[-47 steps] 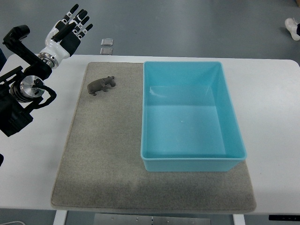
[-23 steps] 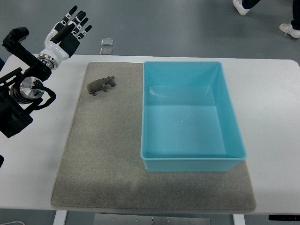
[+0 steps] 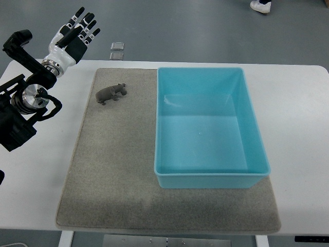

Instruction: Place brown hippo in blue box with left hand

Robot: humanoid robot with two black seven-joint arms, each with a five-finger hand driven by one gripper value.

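Next, my left gripper needs to go to the brown hippo on the grey mat and close around the middle of its body (image 3: 110, 93).
A small brown hippo (image 3: 111, 93) stands on the grey mat (image 3: 113, 170) near its far left corner. To its right sits the blue box (image 3: 207, 178), with nothing inside. My left hand (image 3: 76, 32) is raised beyond the table's far left corner, fingers spread and holding nothing, well apart from the hippo. Its arm (image 3: 28, 92) comes in from the left edge. The right arm does not show.
The mat lies on a white table (image 3: 300, 128). Two small metal plates (image 3: 117, 50) are set in the floor behind the table. A person's shoe (image 3: 261, 5) shows at the top edge.
My left hand and the hippo have held still. The person's feet at the top right have moved left along the floor.
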